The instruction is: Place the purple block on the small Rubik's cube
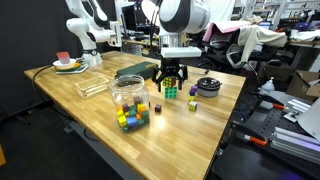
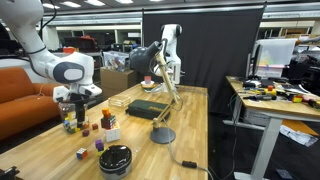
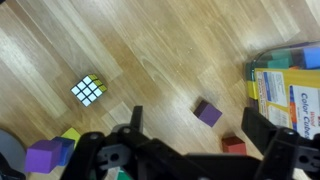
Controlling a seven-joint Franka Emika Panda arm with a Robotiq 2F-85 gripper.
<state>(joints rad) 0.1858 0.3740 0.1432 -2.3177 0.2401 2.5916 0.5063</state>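
The purple block lies beside the small dark red block, near the clear jar, and my gripper will close on the sides of the purple block (image 1: 158, 108) (image 3: 207, 112).
In the wrist view the purple block (image 3: 208, 112) lies on the wooden table, seen between my two open fingers and closer to the right one. My gripper (image 3: 200, 130) is open and empty, held above the table. The small Rubik's cube (image 3: 88, 90) sits apart from the block, to its left, showing yellow and white squares. In an exterior view my gripper (image 1: 170, 82) hangs over the middle of the table, with the small Rubik's cube (image 1: 193, 104) just beside it. My gripper also shows in an exterior view (image 2: 78, 103).
A small dark red block (image 3: 233, 146) lies close to the purple block. A clear jar (image 1: 130, 100) of coloured blocks stands nearby, also at the wrist view's right edge (image 3: 285, 85). The larger Rubik's cube (image 1: 172, 92) and a black round object (image 1: 208, 86) are near my gripper.
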